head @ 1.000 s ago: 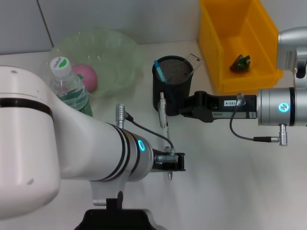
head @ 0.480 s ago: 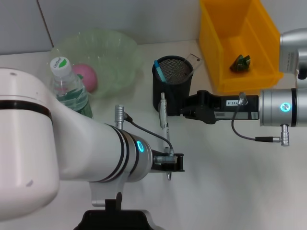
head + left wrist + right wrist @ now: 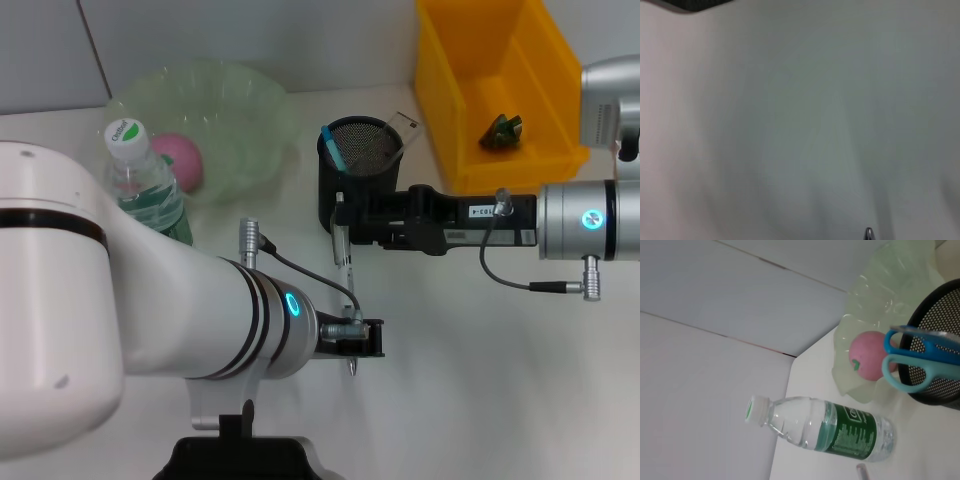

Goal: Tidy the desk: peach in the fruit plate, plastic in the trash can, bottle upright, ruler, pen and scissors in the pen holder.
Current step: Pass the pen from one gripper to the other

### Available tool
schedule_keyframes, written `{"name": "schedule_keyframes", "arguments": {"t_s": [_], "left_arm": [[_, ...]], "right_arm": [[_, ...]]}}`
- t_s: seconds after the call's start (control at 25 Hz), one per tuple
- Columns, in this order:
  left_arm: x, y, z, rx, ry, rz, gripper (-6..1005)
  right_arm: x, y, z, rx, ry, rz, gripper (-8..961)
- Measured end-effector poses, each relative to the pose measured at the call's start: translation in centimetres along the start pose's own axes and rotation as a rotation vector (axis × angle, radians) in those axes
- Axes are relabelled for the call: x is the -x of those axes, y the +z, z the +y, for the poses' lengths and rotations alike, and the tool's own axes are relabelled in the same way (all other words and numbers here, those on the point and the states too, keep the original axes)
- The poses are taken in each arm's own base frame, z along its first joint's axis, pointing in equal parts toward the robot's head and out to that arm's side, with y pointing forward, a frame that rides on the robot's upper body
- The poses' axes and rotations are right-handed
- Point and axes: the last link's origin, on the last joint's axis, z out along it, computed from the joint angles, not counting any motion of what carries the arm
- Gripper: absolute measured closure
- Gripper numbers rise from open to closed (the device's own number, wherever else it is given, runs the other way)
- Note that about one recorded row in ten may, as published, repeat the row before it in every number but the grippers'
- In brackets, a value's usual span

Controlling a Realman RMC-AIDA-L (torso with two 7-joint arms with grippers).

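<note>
I should open my right gripper and take the pen's upper end (image 3: 339,201), because my left gripper holds the pen near its tip, and the tip must go into the pen holder first.
My left gripper holds a silver pen (image 3: 345,270) above the white table, running from beside the black mesh pen holder (image 3: 357,178) toward me. My right gripper (image 3: 352,222) reaches in from the right and sits at the pen's upper end, just in front of the holder. Blue-handled scissors (image 3: 331,141) and a clear ruler (image 3: 404,128) stand in the holder. The pink peach (image 3: 181,160) lies in the green fruit plate (image 3: 240,110). The bottle (image 3: 140,185) stands upright. Green plastic (image 3: 500,131) lies in the yellow bin (image 3: 455,90). My left gripper (image 3: 368,339) is next to the pen's tip (image 3: 869,233).
The right wrist view shows the bottle (image 3: 825,427), the peach (image 3: 869,357), the plate (image 3: 880,295), the scissors' handles (image 3: 912,365), the holder's rim (image 3: 945,305) and the pen's end (image 3: 861,470). Bare table lies right of and in front of the pen.
My right gripper has moved left, from beside the holder's front right to the pen's upper end. The pen and my left arm have stayed put.
</note>
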Motion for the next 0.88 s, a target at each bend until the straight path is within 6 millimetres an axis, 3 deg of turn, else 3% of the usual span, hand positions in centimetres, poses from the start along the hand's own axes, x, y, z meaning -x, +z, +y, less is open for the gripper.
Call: {"name": "schedule_keyframes", "arguments": {"t_s": [0.36, 0.88], "left_arm": [[-0.1, 0.0, 0.1, 0.001, -0.004, 0.002, 878], [-0.1, 0.0, 0.1, -0.003, -0.007, 0.002, 879]], "right_arm": [[0.2, 0.7, 0.3, -0.014, -0.019, 0.034, 367], [0.3, 1.1, 0.5, -0.024, -0.032, 0.045, 404]]}}
